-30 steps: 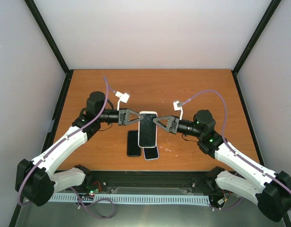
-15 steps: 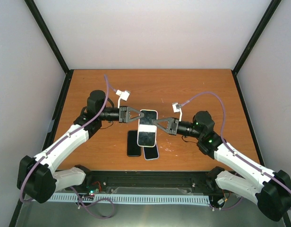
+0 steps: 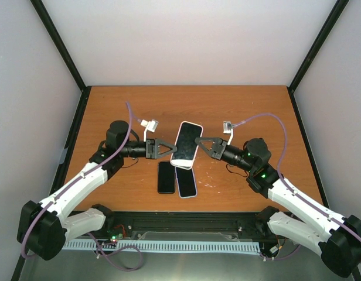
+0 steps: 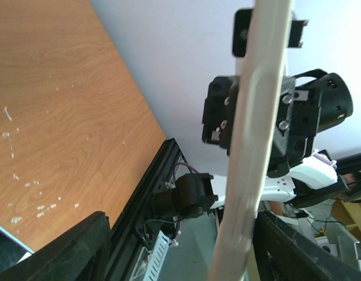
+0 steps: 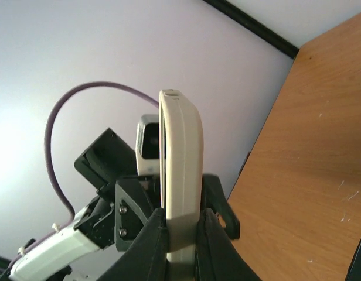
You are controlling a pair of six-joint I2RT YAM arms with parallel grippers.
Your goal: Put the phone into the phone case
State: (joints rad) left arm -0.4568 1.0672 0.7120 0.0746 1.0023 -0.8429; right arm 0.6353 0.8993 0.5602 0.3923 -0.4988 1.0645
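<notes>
The light-rimmed dark slab [image 3: 210,176] has one side away from the black phone. Next, my right gripper puts the white phone case down beside the slab on that side.
The white phone case [image 3: 186,143] hangs tilted above the table, dark face up. My right gripper [image 3: 199,141] is shut on its right edge. In the right wrist view the pale rim of the case [image 5: 180,158] stands clamped between my right gripper's [image 5: 181,234] black fingers. My left gripper [image 3: 167,148] is open at the case's lower left edge. In the left wrist view the case rim [image 4: 256,117] runs between my left gripper's [image 4: 180,252] spread jaws, nearer the right one. A black phone [image 3: 166,177] lies flat on the table below.
A second dark slab with a light rim [image 3: 186,182] lies right of the black phone. The wooden table [image 3: 256,111] has a black rail [image 3: 186,219] along its near edge and black posts at the sides. Purple cables arch over both arms.
My left gripper has opened and let go of the case. The right gripper closed on it and swung its far end up and away; it now hangs tilted.
</notes>
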